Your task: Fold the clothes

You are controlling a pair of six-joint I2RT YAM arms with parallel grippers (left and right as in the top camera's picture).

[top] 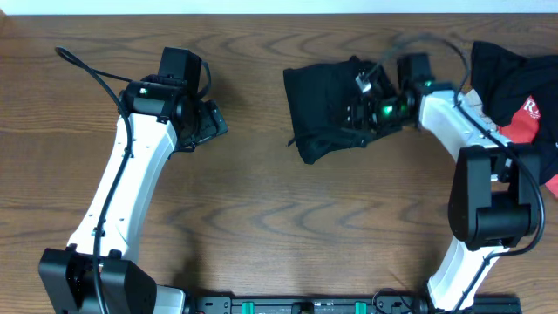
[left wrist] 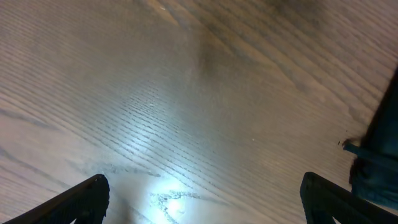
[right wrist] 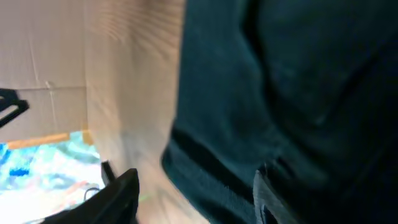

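Note:
Next, the left gripper should go to the black garment and grab the middle of its side edge [top: 295, 115] [left wrist: 390, 87], the one that faces this gripper.
A black garment [top: 321, 103] lies bunched on the wooden table [top: 261, 209] at the back centre. My right gripper [top: 362, 109] is over its right side. In the right wrist view the dark cloth [right wrist: 280, 93] fills most of the frame. Its hemmed edge lies between the fingers of the right gripper [right wrist: 193, 186], which stand apart with bare table showing beside the left finger. My left gripper [top: 209, 126] is open and empty over bare wood to the left of the garment. In the left wrist view its fingers [left wrist: 202, 199] are wide apart.
A pile of black and red clothes [top: 523, 83] lies at the back right corner, behind the right arm. A dark cloth edge [left wrist: 379, 155] shows at the right of the left wrist view. Bare wood lies between the arms.

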